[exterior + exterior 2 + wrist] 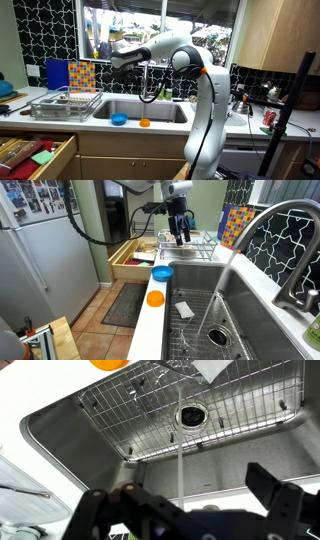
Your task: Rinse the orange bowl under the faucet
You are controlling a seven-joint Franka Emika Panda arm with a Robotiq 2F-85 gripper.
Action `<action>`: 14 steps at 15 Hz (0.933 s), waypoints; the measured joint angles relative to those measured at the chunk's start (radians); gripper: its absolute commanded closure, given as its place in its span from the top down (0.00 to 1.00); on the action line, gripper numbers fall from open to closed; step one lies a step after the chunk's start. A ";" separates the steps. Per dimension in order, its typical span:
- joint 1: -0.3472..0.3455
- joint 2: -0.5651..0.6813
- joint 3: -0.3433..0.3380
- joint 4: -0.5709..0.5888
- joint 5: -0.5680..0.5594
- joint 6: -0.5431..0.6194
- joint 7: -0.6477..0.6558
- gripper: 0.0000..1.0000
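Next, my gripper closes on the opposite sides of the orange bowl [145, 122] [109, 363], which is at the front edge of the counter beside the blue bowl.
The orange bowl [144, 122] sits on the counter's front edge before the sink, next to a blue bowl [119, 119]. It shows in both exterior views [155, 298], and its rim is at the top edge of the wrist view [107, 364]. The silver gooseneck faucet [288, 232] arches over the sink, and a thin stream of water [179, 460] falls toward the drain [190, 416]. My gripper [181, 228] is open and empty, high over the sink's far end near the dish rack and apart from the bowl. Its fingers show in the wrist view [185, 510].
A wire dish rack [65, 102] stands on the counter beside the sink. A wire grid [195, 325] lines the sink bottom, with a white scrap [185, 309] on it. A drawer [35, 155] under the counter is pulled open. A red can [267, 118] stands on the far counter.
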 measured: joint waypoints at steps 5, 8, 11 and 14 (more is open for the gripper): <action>0.000 -0.066 0.008 -0.118 0.094 0.021 -0.203 1.00; -0.009 -0.173 0.002 -0.255 0.149 0.036 -0.375 1.00; -0.026 -0.285 -0.012 -0.404 0.172 0.041 -0.566 1.00; -0.046 -0.372 -0.027 -0.539 0.174 0.066 -0.760 1.00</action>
